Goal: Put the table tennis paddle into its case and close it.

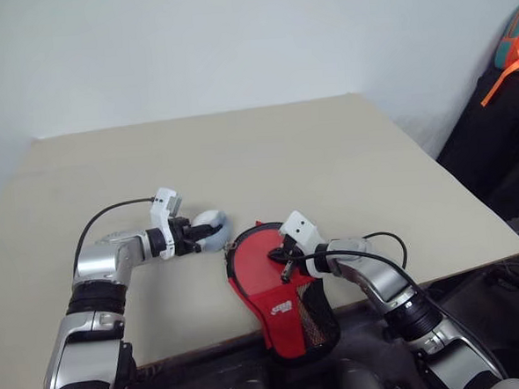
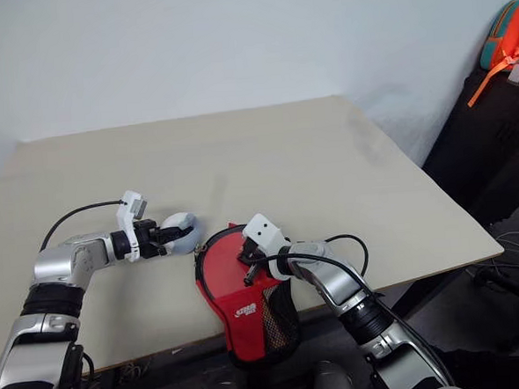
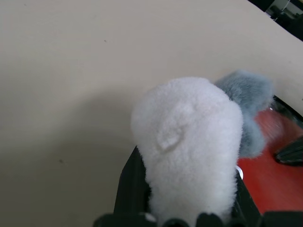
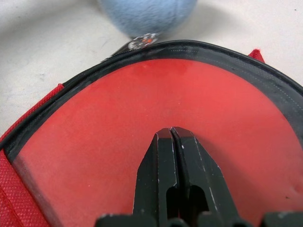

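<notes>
The fluffy white-and-grey ball, now held just beside the red case, will be let go by my left gripper on the far rim of the red case's round end [image 1: 283,232].
The red case [image 1: 282,309] lies at the table's front edge, its black mesh narrow end [image 1: 317,321] hanging over the edge. Inside its black edging [image 4: 213,49] shows the smooth red face of the table tennis paddle [image 4: 90,127]; the handle is hidden. My right gripper [image 4: 173,130] is shut, its tips resting on that red face near the middle of the round end [image 1: 279,262]. My left gripper [image 1: 190,236] is shut on a fluffy white-and-grey plush toy [image 3: 189,142], just left of the case's round end [image 1: 211,231]. A metal zip pull [image 4: 138,43] lies between the plush toy and the edging.
The beige table [image 1: 328,155] stretches wide behind the case up to a white wall. A dark cabinet with an orange-and-teal bag on it stands off the table at the far right. Cables loop from both wrists.
</notes>
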Tool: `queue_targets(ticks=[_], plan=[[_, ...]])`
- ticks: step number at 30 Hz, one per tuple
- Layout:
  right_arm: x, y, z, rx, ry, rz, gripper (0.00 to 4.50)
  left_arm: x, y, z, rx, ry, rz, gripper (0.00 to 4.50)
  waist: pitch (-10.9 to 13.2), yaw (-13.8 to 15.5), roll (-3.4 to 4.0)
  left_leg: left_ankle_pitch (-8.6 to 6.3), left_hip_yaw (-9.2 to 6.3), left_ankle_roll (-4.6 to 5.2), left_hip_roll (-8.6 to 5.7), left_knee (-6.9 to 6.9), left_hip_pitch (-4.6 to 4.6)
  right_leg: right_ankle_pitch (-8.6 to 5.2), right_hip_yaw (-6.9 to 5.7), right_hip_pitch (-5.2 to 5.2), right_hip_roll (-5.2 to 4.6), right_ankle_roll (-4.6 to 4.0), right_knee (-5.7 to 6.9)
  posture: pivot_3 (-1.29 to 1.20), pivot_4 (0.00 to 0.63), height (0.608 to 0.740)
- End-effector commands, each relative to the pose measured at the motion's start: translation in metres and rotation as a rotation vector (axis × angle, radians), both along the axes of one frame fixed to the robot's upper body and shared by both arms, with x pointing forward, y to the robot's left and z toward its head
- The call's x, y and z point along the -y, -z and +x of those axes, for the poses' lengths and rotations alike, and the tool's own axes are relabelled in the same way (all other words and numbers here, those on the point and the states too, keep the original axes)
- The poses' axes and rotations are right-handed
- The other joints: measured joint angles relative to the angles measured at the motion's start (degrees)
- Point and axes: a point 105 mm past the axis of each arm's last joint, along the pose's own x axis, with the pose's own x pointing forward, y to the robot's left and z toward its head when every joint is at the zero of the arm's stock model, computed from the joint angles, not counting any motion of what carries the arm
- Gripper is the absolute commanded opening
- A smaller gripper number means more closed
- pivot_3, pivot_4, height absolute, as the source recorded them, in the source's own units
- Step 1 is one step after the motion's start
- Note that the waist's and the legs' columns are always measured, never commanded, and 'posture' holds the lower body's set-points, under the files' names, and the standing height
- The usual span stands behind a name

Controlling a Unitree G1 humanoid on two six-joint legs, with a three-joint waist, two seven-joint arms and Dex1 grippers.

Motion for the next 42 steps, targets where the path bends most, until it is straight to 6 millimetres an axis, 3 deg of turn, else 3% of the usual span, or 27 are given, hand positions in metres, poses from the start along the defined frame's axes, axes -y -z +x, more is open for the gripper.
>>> queue_targets(ticks=[1, 7, 12, 19, 25, 28, 31, 33, 37, 42], plan=[[-0.001, 0.003, -0.003, -0.005, -0.021, -0.015, 0.00, 0.003, -0.024, 0.018, 0.102, 0.023, 0.031, 0.35, 0.00, 0.01, -0.02, 0.00, -0.01, 0.00, 0.00, 0.01, -0.01, 0.00, 0.00, 0.00, 0.00, 0.00, 0.00, 0.00, 0.000, 0.715], [-0.003, 0.003, -0.003, -0.004, -0.024, -0.010, 0.00, 0.001, -0.028, 0.036, 0.156, 0.012, 0.102, 0.35, 0.00, 0.00, -0.09, -0.01, -0.05, 0.01, 0.01, 0.07, -0.02, 0.00, -0.02, 0.02, 0.01, 0.00, 0.01, 0.00, 0.000, 0.715], [-0.004, 0.003, -0.002, 0.000, -0.022, -0.008, 0.00, 0.017, -0.037, 0.058, 0.209, -0.031, 0.141, 0.35, -0.01, 0.30, -0.28, -0.01, -0.16, 0.03, 0.01, 0.22, -0.06, -0.06, -0.10, 0.08, 0.02, 0.11, 0.03, 0.00, 0.000, 0.715], [-0.003, 0.003, 0.000, 0.007, -0.015, -0.010, 0.00, 0.058, -0.052, 0.085, 0.322, -0.070, 0.209, 0.35, 0.00, 0.30, -0.34, -0.10, -0.22, 0.18, 0.01, 0.52, -0.16, -0.10, -0.11, 0.08, 0.00, 0.18, 0.19, 0.00, 0.000, 0.715], [-0.002, 0.003, 0.000, 0.008, -0.010, -0.011, 0.00, 0.100, -0.064, 0.093, 0.401, -0.029, 0.220, 0.35, 0.02, 0.32, -0.37, -0.27, -0.36, 0.45, 0.02, 1.31, -0.68, -0.18, -0.16, -0.16, -0.07, 0.28, 0.79, 0.00, 0.000, 0.715], [-0.001, 0.003, 0.000, 0.008, -0.009, -0.013, 0.00, 0.131, -0.066, 0.087, 0.425, 0.089, 0.196, 0.35, 0.02, 0.35, -0.37, -0.30, -0.43, 0.50, 0.02, 1.52, -0.88, -0.21, -0.21, -0.24, -0.11, 0.34, 0.83, 0.00, 0.000, 0.715], [-0.001, 0.004, 0.000, 0.009, -0.008, -0.016, 0.00, 0.172, -0.055, 0.061, 0.413, 0.361, 0.148, 0.35, 0.02, 0.61, -0.36, -0.38, -0.48, 0.63, 0.02, 1.64, -0.90, -0.22, -0.28, -0.23, -0.15, 0.36, 0.84, 0.00, 0.000, 0.715], [0.000, 0.004, -0.001, 0.009, -0.011, -0.018, 0.00, 0.184, -0.050, 0.045, 0.415, 0.500, 0.126, 0.35, 0.02, 0.79, -0.36, -0.43, -0.47, 0.72, 0.02, 1.75, -0.97, -0.22, -0.32, -0.24, -0.18, 0.35, 0.85, 0.00, 0.000, 0.715], [0.000, 0.005, -0.001, 0.010, -0.014, -0.022, 0.00, 0.187, -0.042, 0.020, 0.450, 0.715, 0.122, 0.35, 0.02, 0.25, -0.31, -0.51, -0.39, 0.81, 0.02, 1.82, -0.96, -0.19, -0.23, -0.24, -0.21, 0.31, 0.85, 0.00, 0.000, 0.715], [0.000, 0.004, -0.001, 0.011, -0.018, -0.022, 0.00, 0.171, -0.036, 0.011, 0.465, 0.772, 0.139, 0.35, 0.02, 0.30, -0.31, -0.54, -0.41, 0.76, 0.07, 1.85, -0.97, -0.11, -0.24, -0.26, -0.17, 0.18, 0.89, 0.00, 0.000, 0.715]])
